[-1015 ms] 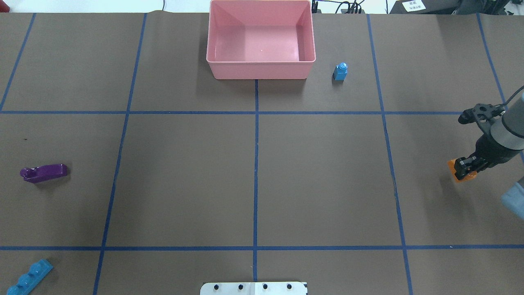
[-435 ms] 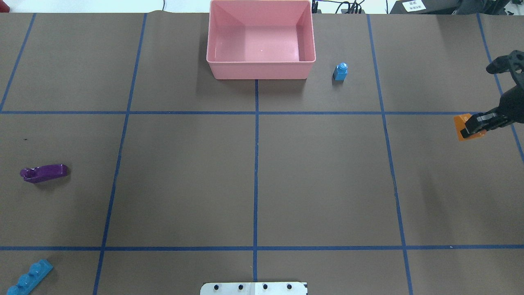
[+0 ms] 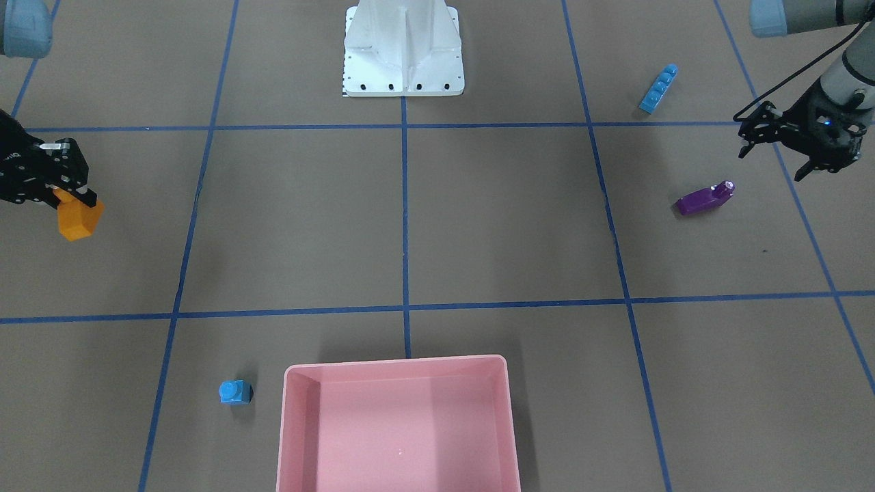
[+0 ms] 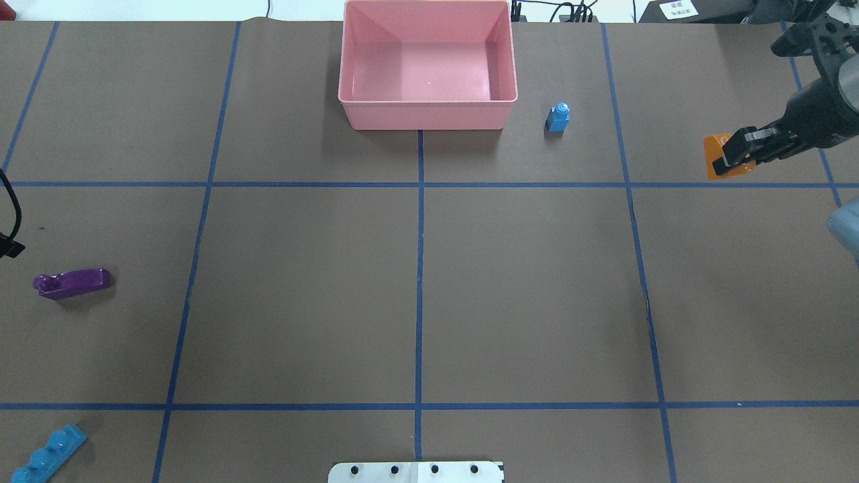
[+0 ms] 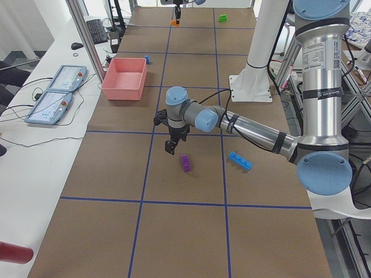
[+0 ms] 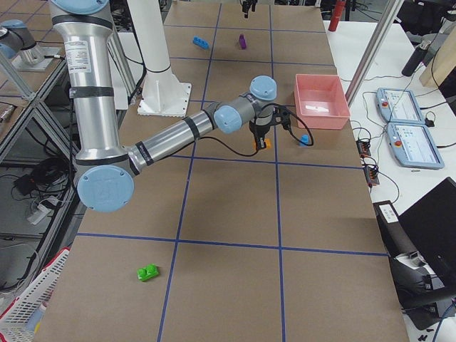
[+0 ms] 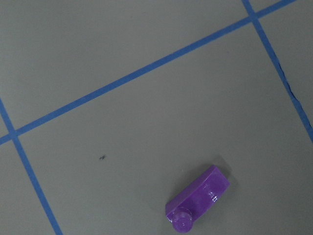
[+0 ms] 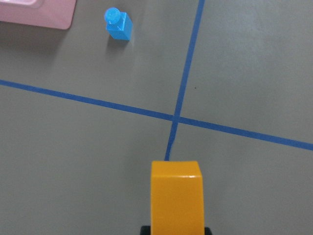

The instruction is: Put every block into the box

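Observation:
The left gripper should next move to the purple brick's studded end (image 3: 722, 191) (image 7: 183, 213) and close there, leaving the brick's plain end free.
My right gripper (image 4: 731, 153) is shut on the orange sloped brick (image 4: 713, 159) and holds it above the table, right of the pink box (image 4: 427, 100). The brick also shows in the right wrist view (image 8: 176, 196). The box looks empty. The small blue cube (image 4: 558, 117) stands just right of the box. The purple brick (image 4: 72, 282) lies at mid left. My left gripper (image 3: 772, 166) hovers open beside it, to its outer side. The long blue brick (image 4: 47, 456) lies near left. The green brick (image 6: 148, 272) lies far out on my right.
The white base plate (image 4: 416, 472) sits at the table's near edge. Blue tape lines grid the brown table. A side bench with two tablets (image 5: 55, 90) runs along the table's far side.
My right gripper has carried the orange brick away from the robot and a little toward the box. Part of the left arm has come into the overhead view's left edge.

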Tool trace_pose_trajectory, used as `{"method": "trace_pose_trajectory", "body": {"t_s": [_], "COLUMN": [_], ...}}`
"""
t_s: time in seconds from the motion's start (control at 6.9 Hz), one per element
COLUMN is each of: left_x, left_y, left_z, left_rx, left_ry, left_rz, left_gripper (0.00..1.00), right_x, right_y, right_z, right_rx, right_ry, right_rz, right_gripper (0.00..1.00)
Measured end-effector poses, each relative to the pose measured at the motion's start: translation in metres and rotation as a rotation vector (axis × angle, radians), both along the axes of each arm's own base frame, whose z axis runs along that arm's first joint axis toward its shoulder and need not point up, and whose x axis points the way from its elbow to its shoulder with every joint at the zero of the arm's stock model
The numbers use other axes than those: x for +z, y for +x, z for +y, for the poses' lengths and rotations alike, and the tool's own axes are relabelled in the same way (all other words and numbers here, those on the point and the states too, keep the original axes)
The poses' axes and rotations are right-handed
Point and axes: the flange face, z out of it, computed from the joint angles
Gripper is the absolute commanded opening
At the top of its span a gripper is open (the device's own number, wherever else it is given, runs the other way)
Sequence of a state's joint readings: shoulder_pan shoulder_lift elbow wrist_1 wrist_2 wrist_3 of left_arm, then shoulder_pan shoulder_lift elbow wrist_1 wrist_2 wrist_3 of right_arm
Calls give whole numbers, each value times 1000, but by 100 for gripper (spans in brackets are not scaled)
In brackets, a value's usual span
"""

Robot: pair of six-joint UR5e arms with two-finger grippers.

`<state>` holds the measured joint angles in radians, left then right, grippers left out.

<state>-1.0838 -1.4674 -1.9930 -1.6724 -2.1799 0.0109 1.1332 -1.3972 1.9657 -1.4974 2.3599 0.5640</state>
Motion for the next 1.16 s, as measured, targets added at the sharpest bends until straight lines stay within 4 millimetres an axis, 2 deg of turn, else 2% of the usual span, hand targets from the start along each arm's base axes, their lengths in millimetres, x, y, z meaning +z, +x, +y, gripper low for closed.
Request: {"method": "trace_pose_trajectory", "body": {"t_s": [0.29, 0.43, 0.58, 0.87, 1.16], "left_x": [2, 5, 13, 35, 58], "left_y": [44, 64, 74, 74, 84], "left_z": [-3, -6, -6, 1, 12], "left_rx": [121, 165, 220, 337, 400], "left_ry": [94, 139, 192, 272, 257], "left_rz": [-7, -11, -33, -86, -108], "left_gripper": [99, 94, 92, 99, 100], "right_x": [-33, -43, -52, -75, -106], "right_y": [-10, -16, -21, -34, -55], "right_z": [-13, -18, -24, -38, -48], "right_rx": [30, 32, 31, 48, 68], "right_ry": [-7, -6, 0, -12, -39], "right_rz": [-35, -45, -51, -71, -98], "right_gripper": [0, 0, 0, 0, 0]}}
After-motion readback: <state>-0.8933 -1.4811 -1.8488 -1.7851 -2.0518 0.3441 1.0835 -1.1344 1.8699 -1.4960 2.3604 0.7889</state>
